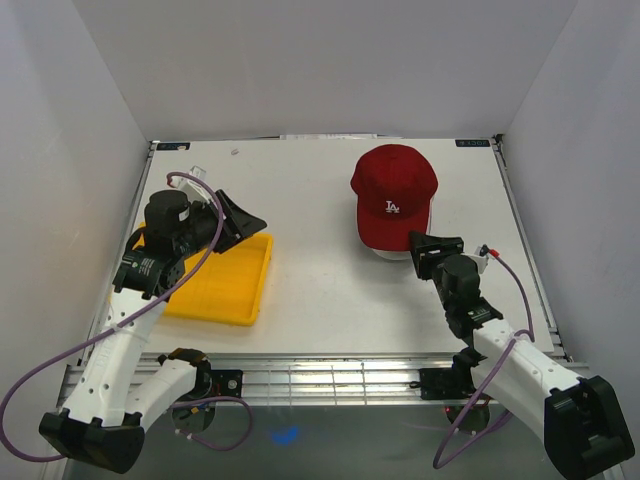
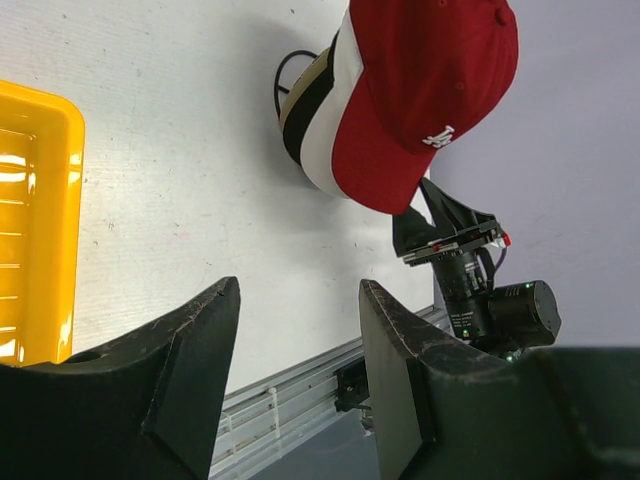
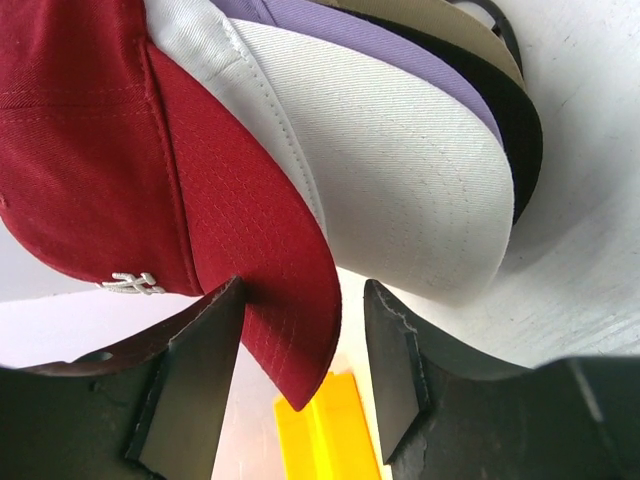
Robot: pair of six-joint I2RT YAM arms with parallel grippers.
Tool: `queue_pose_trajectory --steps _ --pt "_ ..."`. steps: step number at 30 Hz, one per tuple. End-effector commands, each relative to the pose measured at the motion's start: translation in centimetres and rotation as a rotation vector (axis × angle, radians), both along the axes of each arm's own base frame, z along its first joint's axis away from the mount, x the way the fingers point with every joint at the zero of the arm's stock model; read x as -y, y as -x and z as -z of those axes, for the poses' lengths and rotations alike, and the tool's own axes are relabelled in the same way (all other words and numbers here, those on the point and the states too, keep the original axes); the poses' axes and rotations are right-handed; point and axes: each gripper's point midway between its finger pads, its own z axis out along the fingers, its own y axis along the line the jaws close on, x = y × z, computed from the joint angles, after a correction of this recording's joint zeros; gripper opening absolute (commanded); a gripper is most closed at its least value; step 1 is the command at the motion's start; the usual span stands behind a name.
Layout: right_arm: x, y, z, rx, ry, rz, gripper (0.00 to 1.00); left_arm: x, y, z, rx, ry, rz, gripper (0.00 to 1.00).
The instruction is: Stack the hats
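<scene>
I need to pinch the red cap's front edge (image 1: 396, 247) with my right gripper and pull it across to line up, because the red cap's visor sits crooked over the white cap's visor.
The hats sit in one pile at the back right of the table. The red cap (image 1: 393, 195) with a white logo is on top. Under it the right wrist view shows the white cap, a purple brim (image 3: 390, 170), the black cap's brim (image 3: 522, 130) and the tan cap (image 3: 450, 25). My right gripper (image 1: 435, 246) is open at the front of the pile. The red brim (image 3: 270, 280) lies between its jaws (image 3: 305, 290), against the left finger. My left gripper (image 1: 240, 215) is open and empty above the yellow tray; its fingers (image 2: 300, 287) frame bare table.
A yellow tray (image 1: 225, 285) lies at the front left under my left arm. A black wire stand (image 2: 283, 75) shows under the pile. The table's metal front rail (image 1: 330, 380) runs along the near edge. White walls enclose the table.
</scene>
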Motion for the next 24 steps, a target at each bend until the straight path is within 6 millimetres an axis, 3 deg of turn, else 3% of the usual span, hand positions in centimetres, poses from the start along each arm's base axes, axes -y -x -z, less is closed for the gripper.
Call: queue_pose_trajectory --steps 1,17,24 --pt "-0.1 0.1 -0.5 0.008 0.024 -0.019 0.58 0.2 0.4 -0.1 0.024 0.001 0.02 0.61" --pt "-2.2 0.6 -2.9 0.085 -0.01 -0.091 0.63 0.4 0.3 0.0 0.024 0.01 0.026 0.61" --pt "-3.5 0.8 -2.9 0.082 -0.003 -0.115 0.63 0.4 0.2 0.1 0.024 0.014 0.028 0.61"
